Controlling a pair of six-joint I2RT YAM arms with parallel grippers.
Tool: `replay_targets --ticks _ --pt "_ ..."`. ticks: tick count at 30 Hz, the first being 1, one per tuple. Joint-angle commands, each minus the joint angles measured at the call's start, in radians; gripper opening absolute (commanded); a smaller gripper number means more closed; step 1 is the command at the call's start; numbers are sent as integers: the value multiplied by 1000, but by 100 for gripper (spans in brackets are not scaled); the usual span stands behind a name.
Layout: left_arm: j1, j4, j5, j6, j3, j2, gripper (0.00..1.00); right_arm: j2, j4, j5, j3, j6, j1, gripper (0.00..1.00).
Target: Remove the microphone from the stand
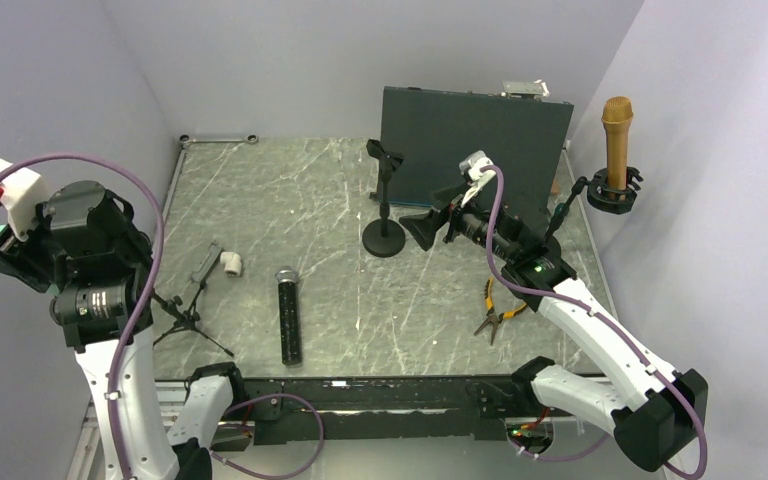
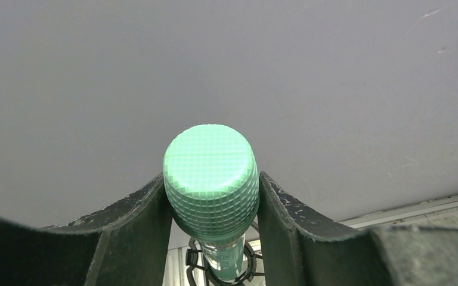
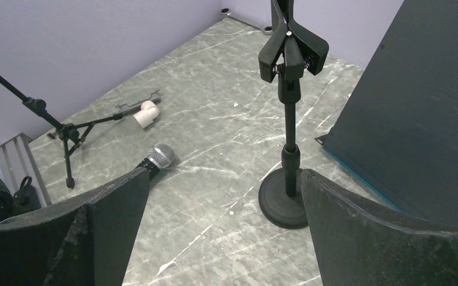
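The robot's left gripper will set the green microphone down and let go of it on the marble table (image 1: 317, 317), close beside the black microphone, facing the round-base stand.
In the left wrist view a green microphone (image 2: 210, 179) with a gridded head stands upright in a black ring mount (image 2: 192, 262) below it. My left gripper (image 2: 213, 196) is shut on the head, one finger touching each side. In the top view this arm is at the far left by the wall, and its fingers show partly at the left of the wrist. My right gripper (image 3: 223, 196) is open and empty, low over the table near a black round-base stand (image 3: 287, 149) with an empty clip (image 3: 291, 50). A gold microphone (image 1: 617, 140) stands in a ring mount (image 1: 615, 195) at the right wall.
A black microphone (image 1: 289, 315) lies on the marble table (image 1: 290, 200). A small tripod stand (image 1: 185, 310) and a white pipe elbow (image 1: 232, 263) lie at the left. Orange-handled pliers (image 1: 495, 310) lie at the right. A dark panel (image 1: 475, 140) stands at the back.
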Motion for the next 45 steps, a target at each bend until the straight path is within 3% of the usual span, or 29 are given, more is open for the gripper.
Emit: replay_targets --ticks 1,9,13,17,23,29,30,35,40,45 --pt "5 51 3 71 66 -4 0 -2 26 -5 42 10 -2 100" --pt "-2 -71 69 14 291 21 0 2 12 -7 55 9 -1 100" --pt "-3 -127 228 -43 382 12 0 0 -2 -1 63 3 -2 100" --pt "-3 -80 627 -65 382 -34 0 1 -10 9 69 -4 -2 100" --pt "-3 90 1422 -91 252 -53 0 7 -16 8 77 -4 -1 100" --pt "-6 109 2112 -120 153 63 0 -5 -32 17 86 -19 -2 100" --pt "-12 114 2166 -128 117 71 0 -5 -34 17 88 -21 -2 100" --pt "-155 44 2143 -42 -51 95 0 -4 -37 17 89 -21 -1 100" --pt "-382 10 2034 -90 -225 253 0 -4 -23 8 81 -6 -2 100" --pt "-427 -51 1877 -159 -262 467 0 -18 -50 24 84 -18 -2 100"
